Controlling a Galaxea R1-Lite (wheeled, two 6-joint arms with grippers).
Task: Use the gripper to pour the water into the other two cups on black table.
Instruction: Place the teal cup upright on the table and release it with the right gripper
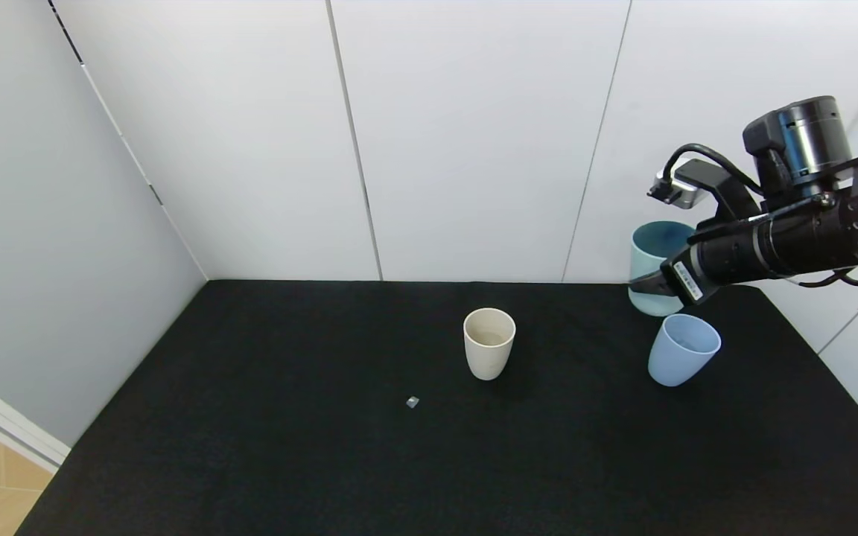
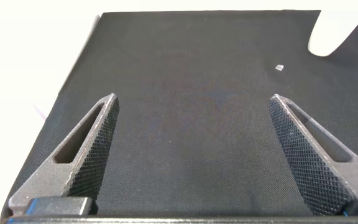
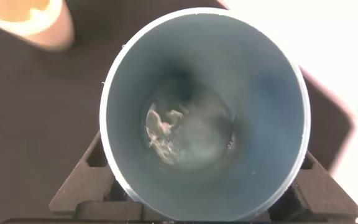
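Observation:
Next, my right gripper puts the teal cup down on the black table (image 1: 582,396), in between the beige cup and the light blue cup. The teal cup is now still held high above the table.
My right gripper (image 1: 652,284) is shut on the teal cup (image 1: 649,257) and holds it roughly upright high above the right side of the black table (image 1: 287,417), well higher than the light blue cup (image 1: 682,350) standing there. In the right wrist view the teal cup (image 3: 204,106) fills the frame, with a little water (image 3: 188,134) at its bottom and my right gripper (image 3: 204,158) closed around its sides. The beige cup (image 1: 488,344) stands upright near the table's middle and also shows in the right wrist view (image 3: 30,22). My left gripper (image 2: 193,98) is open and empty high over the table.
A small grey bit (image 1: 412,402) lies in front of the beige cup and also shows in the left wrist view (image 2: 279,67). White walls close the table at the back and both sides. The beige cup (image 2: 331,31) is far ahead of the left gripper.

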